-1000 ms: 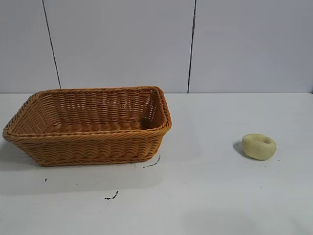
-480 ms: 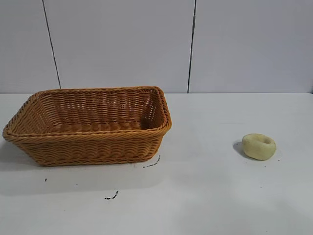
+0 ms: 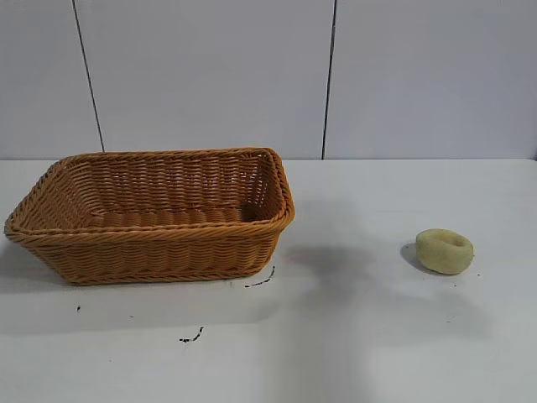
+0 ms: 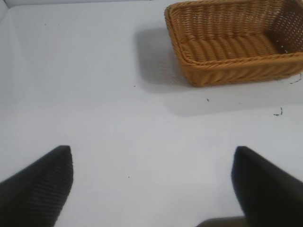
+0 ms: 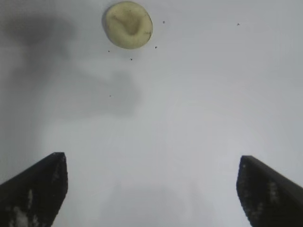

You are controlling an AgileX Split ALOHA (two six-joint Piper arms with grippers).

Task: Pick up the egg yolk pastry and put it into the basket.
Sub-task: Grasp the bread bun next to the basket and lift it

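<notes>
Next, I close my right gripper on the outer sides (image 3: 445, 251) (image 5: 129, 25) of the egg yolk pastry, with the pastry's dimple between its fingers.
The egg yolk pastry (image 3: 445, 250), a small pale yellow lump with a dimple, lies on the white table at the right; it also shows in the right wrist view (image 5: 128, 24). The orange-brown wicker basket (image 3: 151, 243) stands at the left and holds nothing I can see; it also shows in the left wrist view (image 4: 227, 71). My right gripper (image 5: 152, 161) is open and empty above bare table, with the pastry some way ahead of its fingers. My left gripper (image 4: 154, 153) is open and empty above bare table, apart from the basket. Neither gripper shows in the exterior view.
Small black marks (image 3: 262, 281) lie on the table in front of the basket. A soft shadow (image 3: 352, 277) spreads over the table between basket and pastry. A white panelled wall (image 3: 327, 80) stands behind the table.
The pastry and basket have not moved. A broad shadow has spread over the table between the basket and the pastry.
</notes>
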